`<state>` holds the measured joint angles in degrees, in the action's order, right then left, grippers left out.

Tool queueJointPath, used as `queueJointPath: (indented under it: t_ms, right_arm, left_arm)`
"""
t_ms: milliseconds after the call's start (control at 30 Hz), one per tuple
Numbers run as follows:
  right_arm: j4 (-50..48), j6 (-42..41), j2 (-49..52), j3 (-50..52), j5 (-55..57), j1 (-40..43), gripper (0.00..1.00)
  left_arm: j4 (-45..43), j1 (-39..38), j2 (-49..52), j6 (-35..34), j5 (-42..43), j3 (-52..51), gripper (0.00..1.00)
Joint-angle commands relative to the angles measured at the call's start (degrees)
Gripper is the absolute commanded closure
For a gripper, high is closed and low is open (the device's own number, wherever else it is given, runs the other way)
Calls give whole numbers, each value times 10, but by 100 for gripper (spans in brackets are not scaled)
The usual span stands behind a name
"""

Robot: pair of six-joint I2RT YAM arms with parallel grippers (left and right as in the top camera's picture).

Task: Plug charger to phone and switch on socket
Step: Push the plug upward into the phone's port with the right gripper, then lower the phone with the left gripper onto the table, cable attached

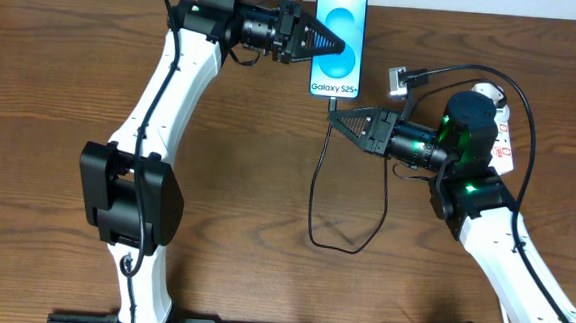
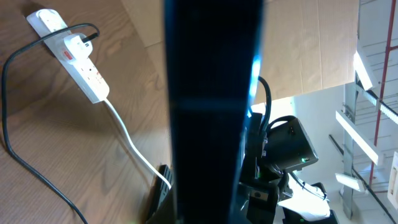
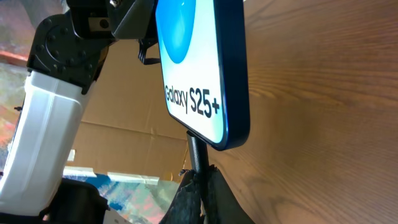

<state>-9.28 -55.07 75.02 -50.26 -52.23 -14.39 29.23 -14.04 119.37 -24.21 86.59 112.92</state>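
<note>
I will use my left gripper to set the phone down on the wood [image 1: 316, 141] by the black cable, with the plug still in its port.
The phone [image 1: 340, 24], blue screen up with "Galaxy S25+" text, is held up above the table's far middle. My left gripper [image 1: 320, 41] is shut on its left edge; in the left wrist view the phone's dark edge [image 2: 211, 112] fills the centre. My right gripper [image 1: 337, 117] is shut on the charger's black plug [image 3: 198, 152], just below the phone [image 3: 199, 68]. The plug tip meets the phone's bottom edge; how deep it sits is hidden. The black cable [image 1: 316, 198] loops toward the front. The white socket strip [image 1: 502, 130] lies at the right, partly behind my right arm, and also shows in the left wrist view [image 2: 78, 59].
A white adapter [image 2: 76, 43] with the black cable sits in the strip. The strip's white cord [image 2: 130, 146] runs across the wood. The small grey camera on my right arm is right of the phone. Cardboard panels [image 2: 311, 50] stand beyond the table.
</note>
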Motion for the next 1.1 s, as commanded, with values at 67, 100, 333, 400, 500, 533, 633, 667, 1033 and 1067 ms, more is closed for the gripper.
queueJointPath:
  t_ms: [67,100,333,400,500,533,633,667,1033,1067]
  right_arm:
    - [-9,9,2,-4,58,9,99]
    - [-12,9,2,-4,58,9,99]
    - [-47,9,2,-4,58,8,99]
    - [-39,9,2,-4,58,8,93]
    - [-30,9,2,-4,58,8,73]
    - [-25,9,2,-4,58,8,67]
    - [-17,9,2,-4,58,8,55]
    - [-12,9,2,-4,56,8,48]
    - [104,102,2,-4,58,11,1]
    - [115,108,2,-4,65,11,1]
  left_arm:
    - [-2,-2,-8,1,35,7,93]
    - [-2,-2,-8,1,35,7,93]
    - [-2,-2,-8,1,35,7,93]
    - [-2,-2,-8,1,35,7,93]
    - [-2,-2,-8,1,35,7,93]
    - [-2,-2,-8,1,34,7,93]
    - [-2,-2,-8,1,34,7,93]
    - [-2,-2,-8,1,29,7,93]
    - [161,-3,-4,67,-248,6,93]
    - [180,-5,-2,89,-247,6,93]
